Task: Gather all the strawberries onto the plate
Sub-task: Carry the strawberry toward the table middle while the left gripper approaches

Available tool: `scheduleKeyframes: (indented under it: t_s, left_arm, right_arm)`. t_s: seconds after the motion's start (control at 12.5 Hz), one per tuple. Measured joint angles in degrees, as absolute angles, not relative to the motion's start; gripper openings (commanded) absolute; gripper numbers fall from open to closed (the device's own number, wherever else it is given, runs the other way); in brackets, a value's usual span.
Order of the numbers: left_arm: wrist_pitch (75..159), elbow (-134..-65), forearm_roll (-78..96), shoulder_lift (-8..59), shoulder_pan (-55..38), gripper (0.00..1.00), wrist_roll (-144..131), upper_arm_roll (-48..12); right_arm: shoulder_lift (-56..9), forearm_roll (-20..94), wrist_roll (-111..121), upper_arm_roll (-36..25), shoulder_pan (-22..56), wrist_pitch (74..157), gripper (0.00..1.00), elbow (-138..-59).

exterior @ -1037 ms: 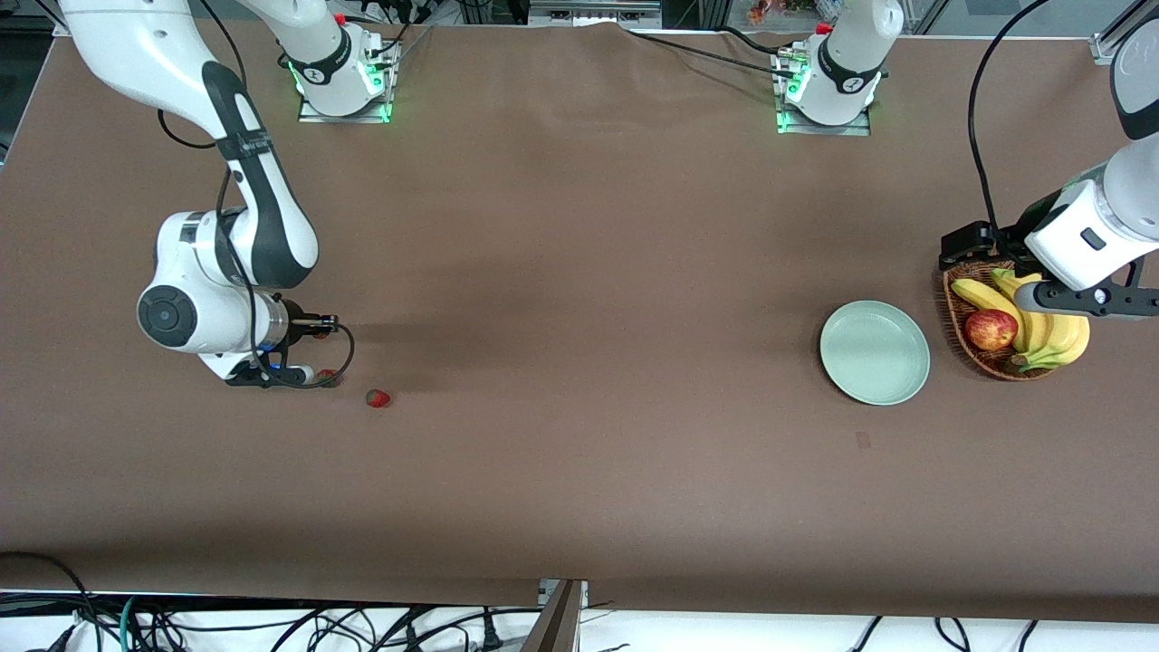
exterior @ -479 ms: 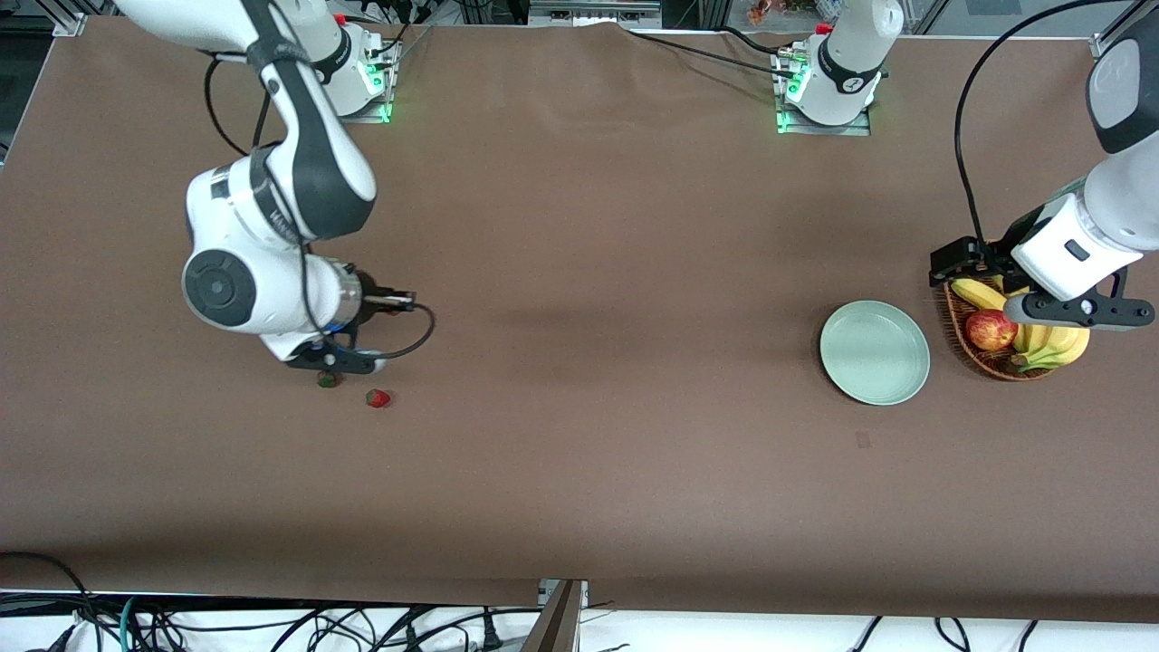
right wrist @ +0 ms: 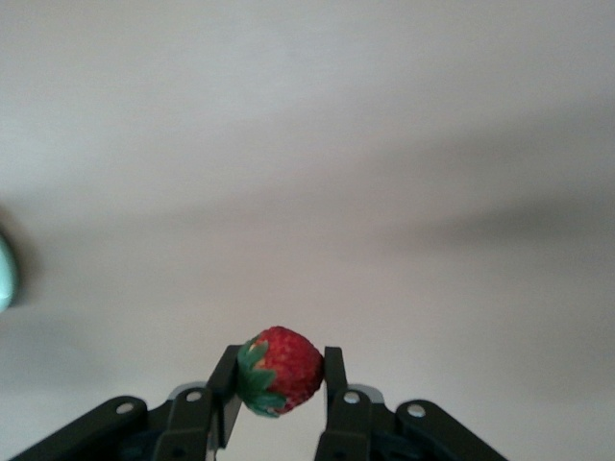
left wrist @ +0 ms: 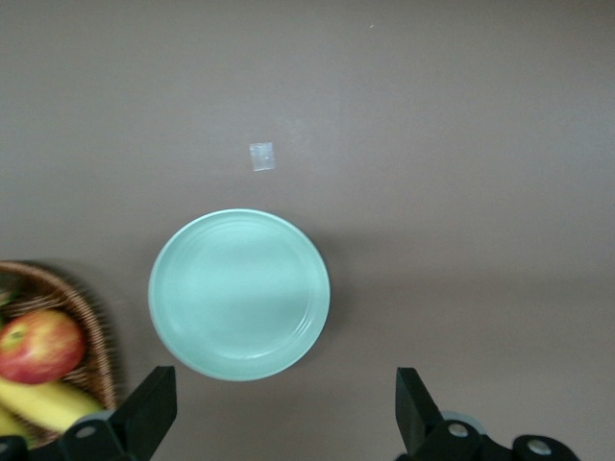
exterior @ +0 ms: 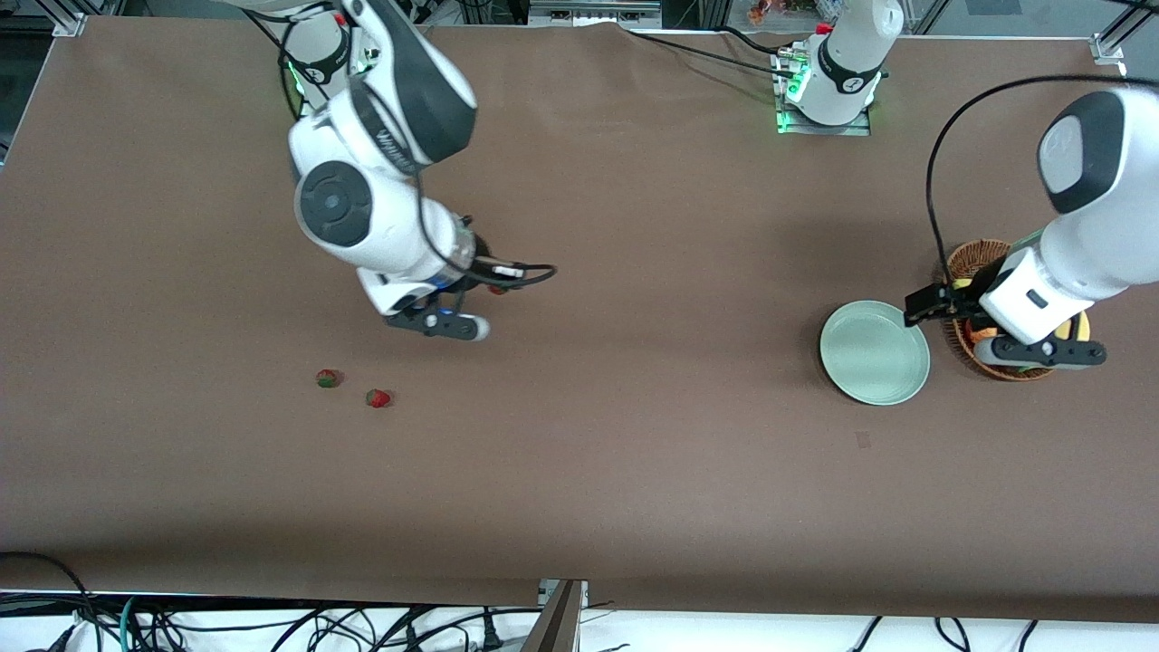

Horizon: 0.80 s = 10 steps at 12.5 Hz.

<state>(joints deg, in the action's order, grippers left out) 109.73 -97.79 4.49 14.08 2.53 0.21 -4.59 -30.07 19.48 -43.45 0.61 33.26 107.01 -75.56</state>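
Next, I release the red strawberry, now held above the bare table, from my right gripper on the bare table (exterior: 725,295) a little short of the mint-green plate.
My right gripper (exterior: 492,282) hangs above the bare table, close to the middle. It is shut on a red strawberry (right wrist: 288,370) with a green top, pinched between the two fingers. Two more strawberries (exterior: 327,378) (exterior: 378,397) lie close together on the table, nearer the front camera than that gripper. The pale mint-green plate (exterior: 874,351) sits toward the left arm's end and holds nothing (left wrist: 239,294). My left gripper (exterior: 928,305) hovers open between the plate's rim and the basket, its fingers wide apart (left wrist: 283,384).
A wicker basket (exterior: 973,258) beside the plate holds an apple (left wrist: 38,346) and bananas (left wrist: 48,403), mostly hidden under the left arm in the front view. A small pale patch (exterior: 863,440) marks the table near the plate. Both arm bases stand at the table's back edge.
My right gripper rose from beside the two resting strawberries and travelled toward the plate's end with a strawberry in it. My left arm swung from over the basket toward the plate.
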Motion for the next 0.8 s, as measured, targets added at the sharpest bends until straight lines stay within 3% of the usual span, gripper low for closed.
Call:
scheduleKeyframes:
  t_s: [0.4,0.8]
  left_arm:
    - [118.7,-98.9,5.5,21.6,1.4,1.00,0.2,-5.3]
    - [122.5,-99.2,5.5,26.1,-1.1,1.00,-1.9,-5.4]
  right_arm:
    - [-36.8,15.7,-61.7,0.6,47.3,124.7,0.24,-75.2]
    - [-45.5,9.7,-79.9,0.4,54.9,140.0,0.26,-72.9]
